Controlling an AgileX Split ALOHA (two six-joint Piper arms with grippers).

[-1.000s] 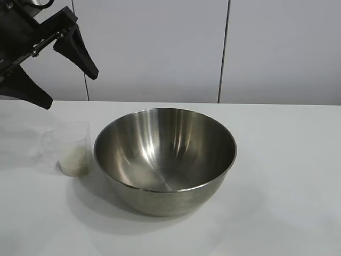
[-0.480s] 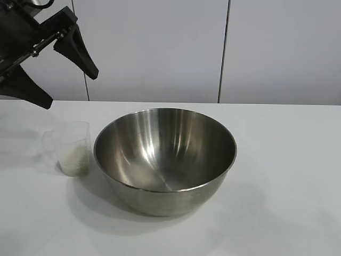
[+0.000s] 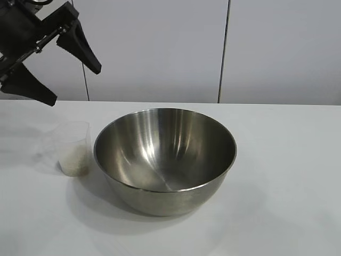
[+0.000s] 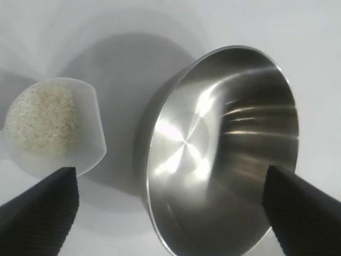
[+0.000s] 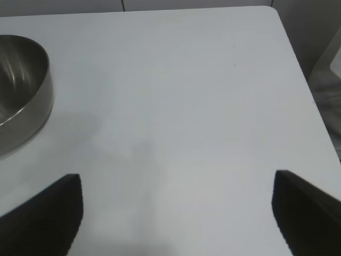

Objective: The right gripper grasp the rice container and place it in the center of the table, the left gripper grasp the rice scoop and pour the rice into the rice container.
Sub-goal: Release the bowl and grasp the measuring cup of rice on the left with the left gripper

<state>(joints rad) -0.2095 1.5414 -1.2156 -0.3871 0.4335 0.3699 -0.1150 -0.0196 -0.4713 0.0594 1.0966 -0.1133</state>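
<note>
The rice scoop's short clear handle (image 3: 48, 141) (image 4: 3, 145) is next, on the side away from the steel rice container. My left gripper will go there and close.
The steel rice container (image 3: 165, 157) stands in the middle of the white table (image 3: 287, 176), empty inside; it also shows in the left wrist view (image 4: 224, 154) and at the edge of the right wrist view (image 5: 21, 85). The clear rice scoop (image 3: 69, 148) stands upright just left of it, part-filled with rice (image 4: 41, 117). My left gripper (image 3: 74, 84) hangs open and empty in the air above and behind the scoop, its fingertips (image 4: 42, 208) wide apart. My right gripper (image 5: 176, 178) is out of the exterior view; it is open and empty over bare table to the right of the container.
A white panelled wall (image 3: 160, 48) rises behind the table. The table's far right corner and edge (image 5: 298, 64) show in the right wrist view, with floor beyond.
My left gripper has shifted slightly up and to the right. The scoop and the container have not moved.
</note>
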